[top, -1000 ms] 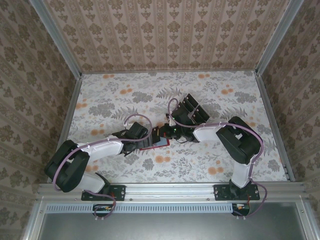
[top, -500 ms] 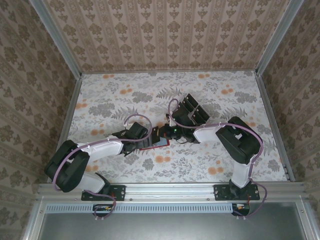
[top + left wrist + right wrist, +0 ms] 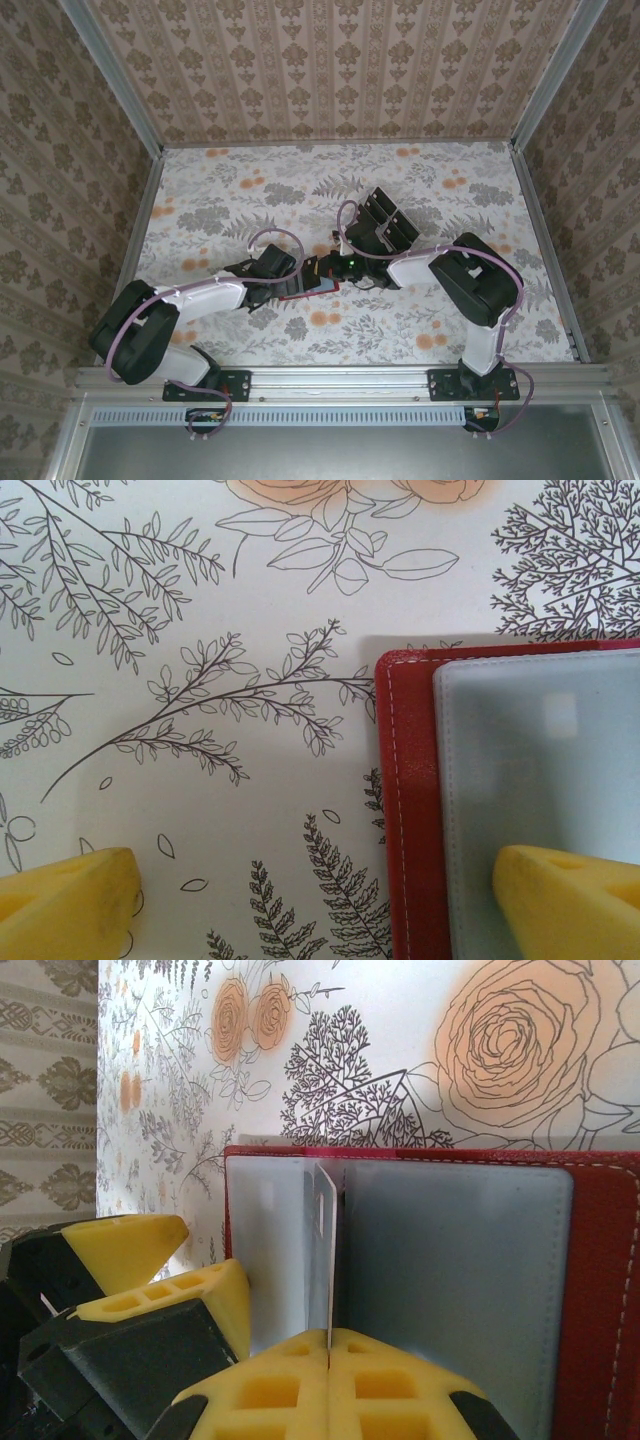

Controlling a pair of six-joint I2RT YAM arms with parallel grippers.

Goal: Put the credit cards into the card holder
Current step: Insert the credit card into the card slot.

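Next, my right gripper releases the credit card partly inside the card holder's pocket (image 3: 306, 279) (image 3: 322, 1285) next to my left gripper.
The card holder (image 3: 316, 288) lies open on the floral table, red edge (image 3: 410, 780) outside, grey lining (image 3: 450, 1260) up. My right gripper (image 3: 330, 1345) is shut on one credit card (image 3: 327, 1240), seen edge-on and upright, its far end down on the lining near the holder's left part. My left gripper (image 3: 320, 910) is open at the holder's end: one yellow fingertip (image 3: 570, 900) rests on the grey lining, the other fingertip (image 3: 70, 900) is over the bare tablecloth. In the top view the left gripper (image 3: 289, 277) and the right gripper (image 3: 322, 272) meet over the holder.
A slotted tray (image 3: 385, 226) with several upright black cards stands just behind the right wrist. The left gripper's yellow fingers (image 3: 150, 1280) sit close beside the held card. Patterned walls enclose the table on three sides.
The right gripper has edged slightly left over the card holder with the card. The left arm has hardly moved.
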